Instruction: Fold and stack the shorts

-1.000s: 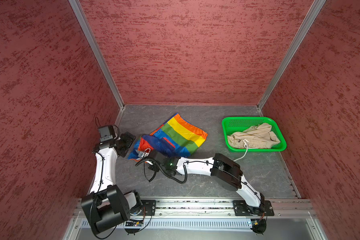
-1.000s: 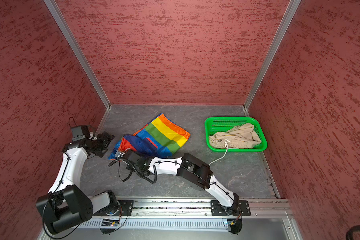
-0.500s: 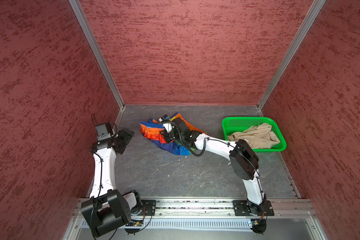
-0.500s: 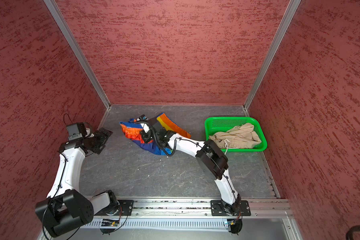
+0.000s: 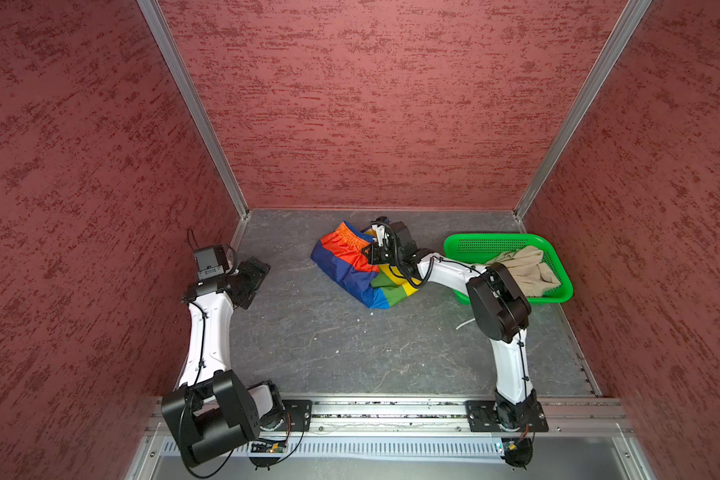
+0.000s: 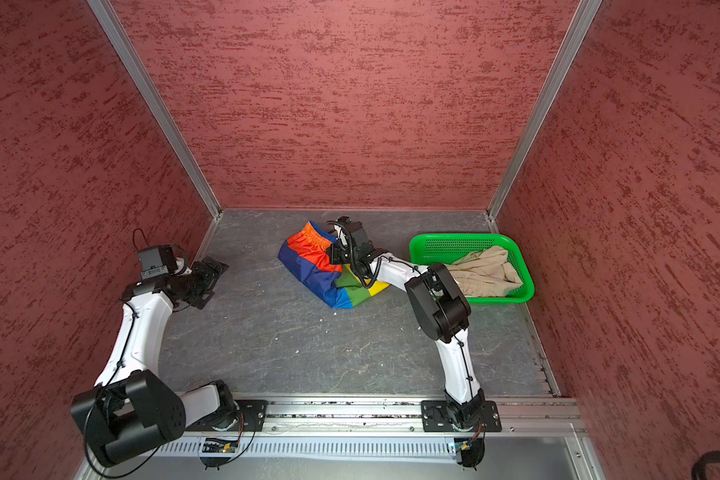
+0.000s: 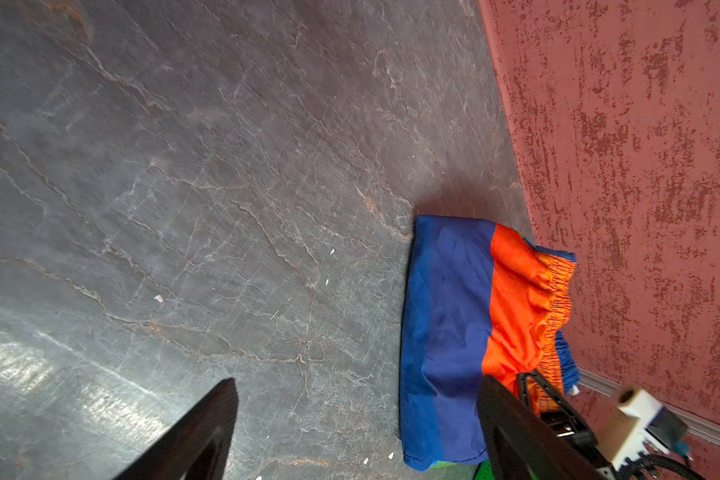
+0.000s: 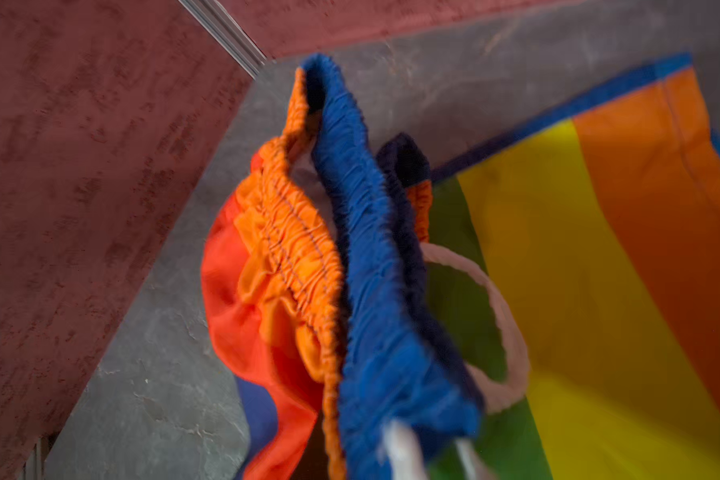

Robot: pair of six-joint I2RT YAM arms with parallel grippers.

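Next, the robot's left gripper should grab the waistband's loose corner [image 7: 561,257] on the rainbow-striped shorts, where orange meets blue, across from the right gripper's hold.
The rainbow-striped shorts [image 5: 356,272] [image 6: 321,274] lie bunched at the back middle of the floor, with the blue and red part doubled over the green and yellow stripes. My right gripper [image 5: 376,246] [image 6: 336,249] is shut on their gathered waistband [image 8: 371,270], holding it lifted; its fingertips are hidden behind the cloth in the right wrist view. My left gripper [image 5: 258,272] [image 6: 213,272] [image 7: 358,419] hangs open and empty near the left wall, apart from the cloth [image 7: 449,332]. The beige shorts [image 5: 524,268] [image 6: 487,270] lie crumpled in the basket.
A green perforated basket [image 5: 495,241] [image 6: 449,240] stands at the back right, close to my right forearm. A white drawstring end [image 5: 464,324] trails onto the floor in front of it. Red walls close in the left, back and right sides.
My right gripper has carried the waistband from the front left over to the back, folding the shorts onto themselves. The left arm has barely moved near the left wall.
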